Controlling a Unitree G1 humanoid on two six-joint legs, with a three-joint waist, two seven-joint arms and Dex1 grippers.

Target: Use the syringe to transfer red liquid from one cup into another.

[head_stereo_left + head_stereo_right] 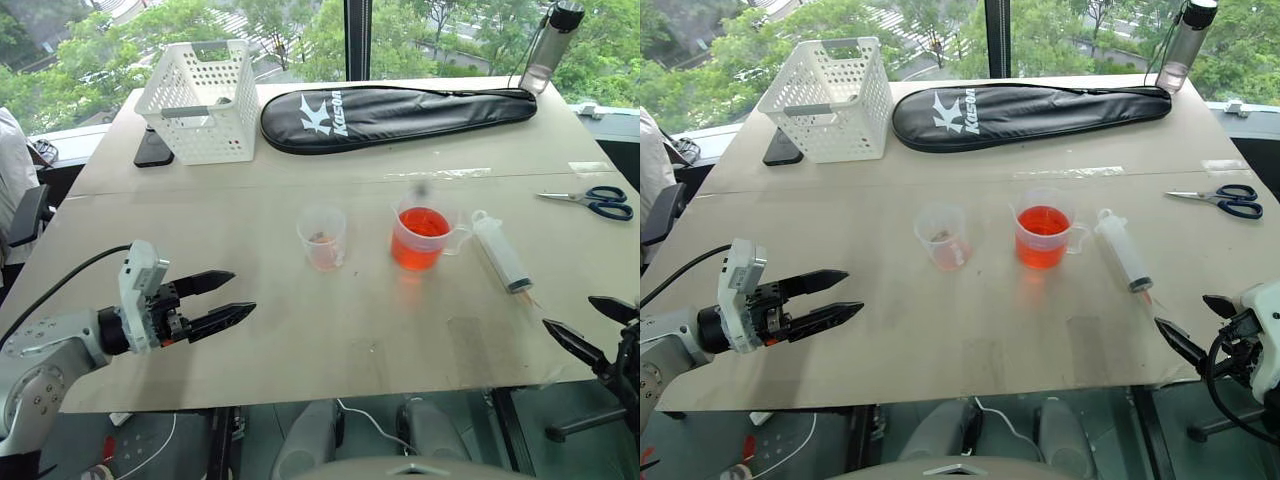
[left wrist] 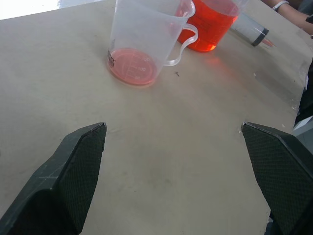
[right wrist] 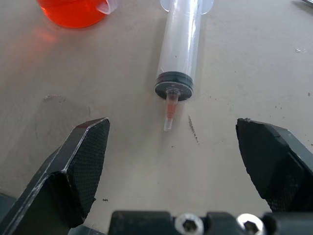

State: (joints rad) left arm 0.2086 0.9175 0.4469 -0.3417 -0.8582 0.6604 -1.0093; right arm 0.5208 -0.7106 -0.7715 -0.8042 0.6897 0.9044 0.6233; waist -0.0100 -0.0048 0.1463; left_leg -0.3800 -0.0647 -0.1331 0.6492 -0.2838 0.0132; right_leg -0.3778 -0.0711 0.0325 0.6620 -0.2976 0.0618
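Note:
Next, my right gripper goes to the middle of the syringe's body (image 1: 500, 251) (image 3: 180, 41) and closes there, well back from the syringe's red-tinted tip.
The wider cup (image 1: 420, 238) stands mid-table, about half full of red liquid (image 1: 423, 222). Left of it stands the smaller clear cup (image 1: 322, 238), holding just a thin red film at its bottom (image 2: 133, 66). The syringe (image 1: 500, 252) lies flat on the table to the right of the wider cup, its tip (image 3: 168, 110) tinted red and pointing toward the table's near edge. My left gripper (image 1: 242, 292) hovers open over the near left of the table, aimed at the cups. Over the near right of the table, just short of the syringe tip, my right gripper (image 1: 570, 312) is open and empty.
A white perforated basket (image 1: 200, 100) and a black racket bag (image 1: 400, 115) lie at the back of the table. Scissors (image 1: 595, 200) rest at the right edge, a bottle (image 1: 550, 45) stands at the far right corner. A person (image 1: 10, 170) sits at the left.

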